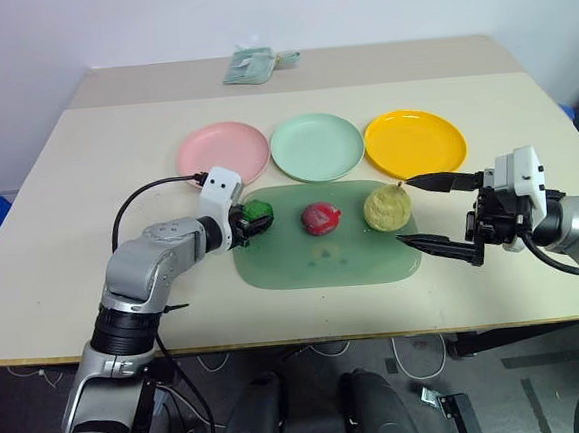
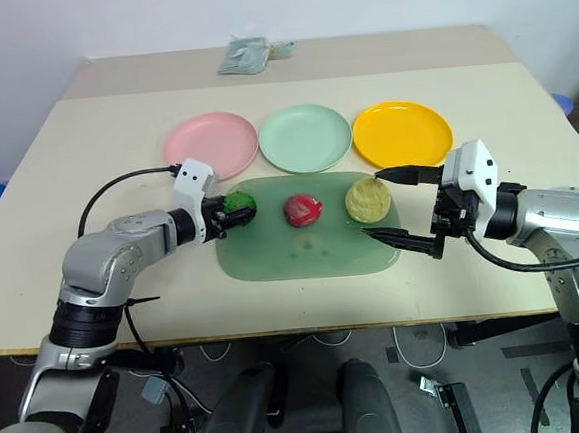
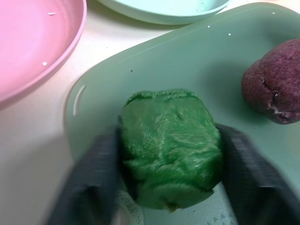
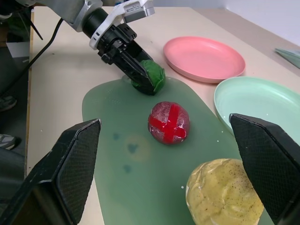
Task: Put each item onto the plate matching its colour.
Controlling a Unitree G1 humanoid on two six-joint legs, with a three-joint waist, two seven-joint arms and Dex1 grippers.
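The robot's left gripper will release the dark green item on the mint green plate (image 1: 296, 163), between its middle and the mat.
On the left end of the translucent green mat (image 1: 323, 259) sits the bumpy dark green item (image 1: 258, 218), with my left gripper (image 1: 251, 223) shut on it; both fingers (image 3: 93, 178) press its sides. The red-magenta item (image 1: 322, 217) lies at the mat's middle. At the mat's right end rests the larger pale yellow item (image 1: 387, 207). My right gripper (image 1: 432, 213) stands open just right of the yellow item, one finger on either side of its right edge without touching. Behind the mat lie three plates: pink (image 1: 222, 152), mint green (image 1: 316, 146), yellow-orange (image 1: 414, 142).
A folded greenish cloth bundle (image 1: 250, 66) lies on the far table behind the plates. Bare table top (image 1: 87, 192) spreads left of the mat and in front of it up to the near edge.
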